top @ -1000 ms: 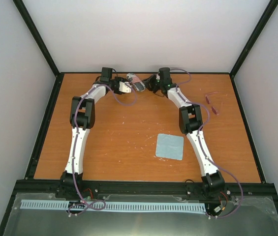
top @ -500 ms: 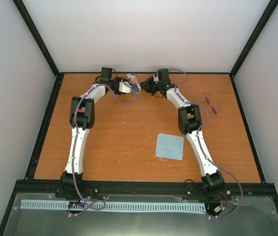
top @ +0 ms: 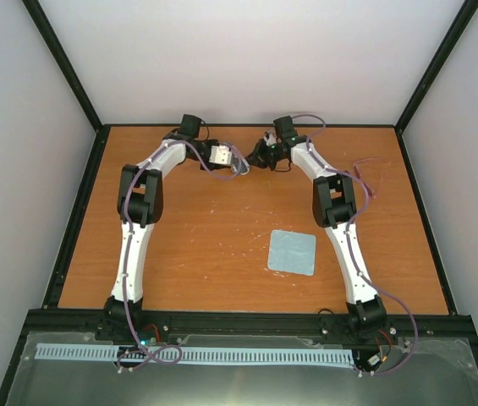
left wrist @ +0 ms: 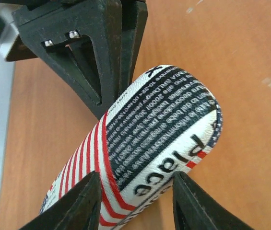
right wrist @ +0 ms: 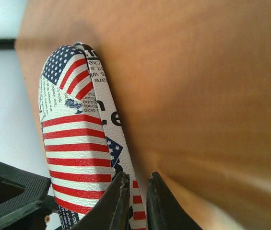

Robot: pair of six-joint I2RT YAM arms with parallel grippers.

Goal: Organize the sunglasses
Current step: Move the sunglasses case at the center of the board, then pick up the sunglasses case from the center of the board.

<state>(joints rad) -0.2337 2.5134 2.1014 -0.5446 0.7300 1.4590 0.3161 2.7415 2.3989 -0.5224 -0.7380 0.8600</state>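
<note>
The robot's right gripper meets only the thin edge of the closed case, so it should set the case down and grip it across its striped body [right wrist: 79, 158].
A sunglasses case [left wrist: 159, 134] printed with flag stripes and newsprint is between both grippers at the far middle of the table [top: 240, 163]. My left gripper [left wrist: 135, 203] is shut on the case's body, one finger on each side. My right gripper [right wrist: 136, 203] is shut on the thin edge flap of the same case [right wrist: 77, 134]; its black fingers also show in the left wrist view [left wrist: 92, 48]. Thin pink sunglasses [top: 369, 188] lie on the table at the right, partly behind the right arm's cable.
A light blue cloth [top: 292, 252] lies flat on the orange table right of centre. The black frame rail [top: 78, 211] runs along the table's left edge, and white walls close in the back and sides.
Both grippers have moved a little nearer and toward the middle with the case between them. The left wrist has turned.
</note>
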